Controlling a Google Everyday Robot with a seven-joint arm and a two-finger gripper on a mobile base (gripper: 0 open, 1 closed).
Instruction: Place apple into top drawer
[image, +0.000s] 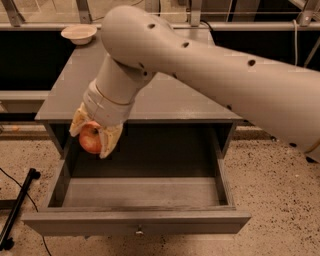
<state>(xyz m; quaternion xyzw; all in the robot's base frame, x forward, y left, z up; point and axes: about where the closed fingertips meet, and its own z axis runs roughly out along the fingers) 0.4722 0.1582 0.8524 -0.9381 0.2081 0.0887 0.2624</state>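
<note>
The apple will be released on the drawer's bottom near the drawer's side (94, 184) by the black stand leg. The apple is now held above the top drawer.
The red apple (90, 138) with yellowish patches sits between the pale fingers (110, 140) of my gripper (92, 140), which is shut on it. The gripper hangs just below the front left edge of the cabinet top, above the left rear part of the top drawer (137, 219). The drawer is pulled out wide, grey, with a small metal knob on its front panel. Its inside shows nothing in it. My thick white arm (210, 70) reaches in from the right and covers much of the cabinet top.
A pale shallow bowl (79, 33) stands at the back left corner of the grey cabinet top (65, 90). A black stand leg and cable (19, 207) lie on the speckled floor left of the drawer. A white cable hangs at the far right.
</note>
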